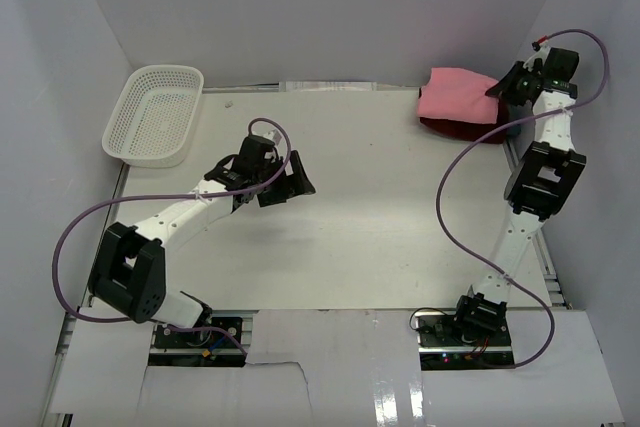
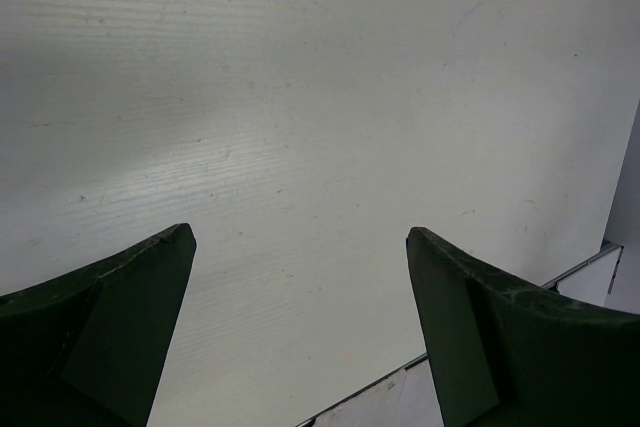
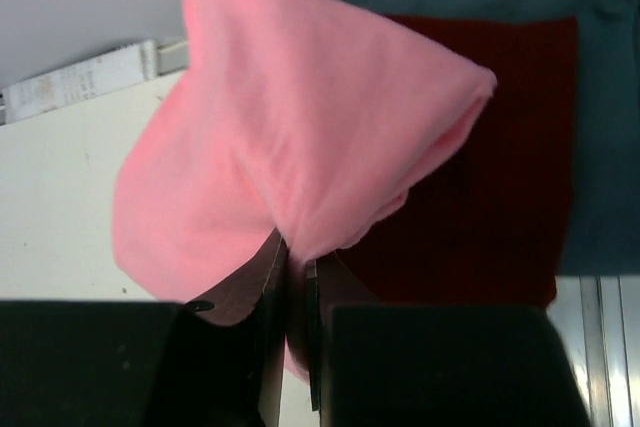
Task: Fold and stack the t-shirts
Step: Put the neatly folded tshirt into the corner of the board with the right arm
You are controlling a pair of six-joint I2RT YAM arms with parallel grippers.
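Next, my right gripper releases the light pink t-shirt so that it lies flat on top of the dark red t-shirt point(image 1: 458, 105) point(image 3: 290, 182).
The light pink t-shirt point(image 1: 458, 93) is folded and held over the dark red t-shirt point(image 1: 465, 130) at the table's far right corner. My right gripper point(image 1: 497, 90) is shut on the pink shirt's edge; in the right wrist view the pink cloth point(image 3: 300, 147) is pinched between the fingers point(image 3: 297, 257). Under it lie the dark red shirt point(image 3: 490, 167) and the teal-grey shirt point(image 3: 600, 117). My left gripper point(image 1: 288, 183) is open and empty above the bare table at centre left; its fingers point(image 2: 120, 317) stand wide apart.
A white perforated basket point(image 1: 153, 114) stands at the far left corner. White walls enclose the table on three sides. A purple cable point(image 1: 455, 197) loops from the right arm over the table's right half.
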